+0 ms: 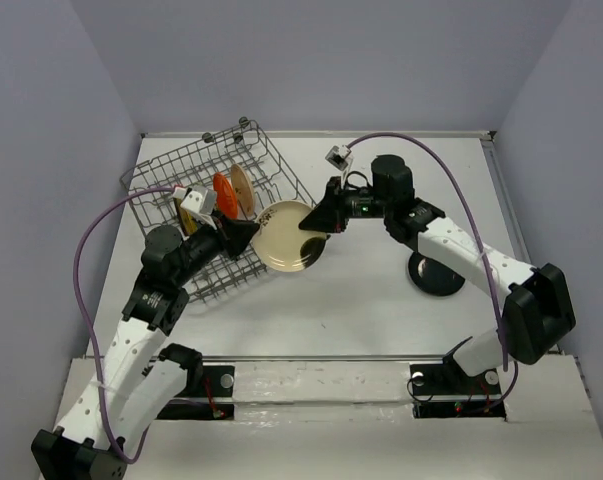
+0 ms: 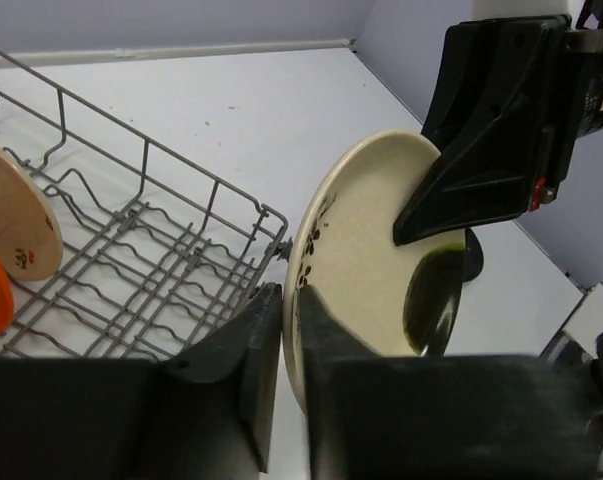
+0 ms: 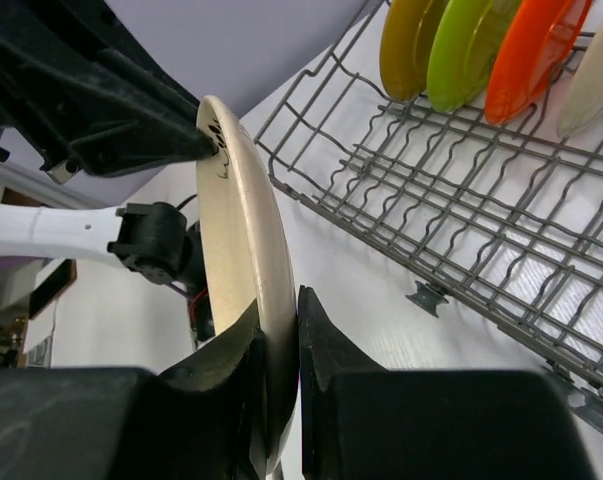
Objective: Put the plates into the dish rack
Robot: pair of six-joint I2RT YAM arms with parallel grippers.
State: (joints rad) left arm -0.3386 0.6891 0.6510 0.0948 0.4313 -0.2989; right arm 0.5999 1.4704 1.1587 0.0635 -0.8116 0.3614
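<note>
I need to let go of the held plate with my right gripper in the rack (image 1: 258, 190) next to the standing cream plate, opposite the orange plate.
A cream plate (image 1: 286, 237) with faint brown marks is held tilted above the table, just off the dish rack's (image 1: 196, 170) right side. My left gripper (image 1: 249, 237) is shut on its left rim and my right gripper (image 1: 311, 222) is shut on its right rim. The left wrist view shows the plate (image 2: 371, 260) pinched between my left gripper's (image 2: 291, 295) jaws. The right wrist view shows its rim (image 3: 241, 230) clamped in my right gripper (image 3: 281, 305). Gold (image 3: 411, 45), lime green (image 3: 466, 50), orange (image 3: 536, 55) and cream (image 3: 591, 70) plates stand in the rack (image 3: 461, 200).
A glossy black plate (image 1: 436, 273) lies flat on the table under my right forearm. The grey wire rack sits at the far left, tilted, with its near right corner (image 2: 271, 215) close to the held plate. Grey walls enclose the white table.
</note>
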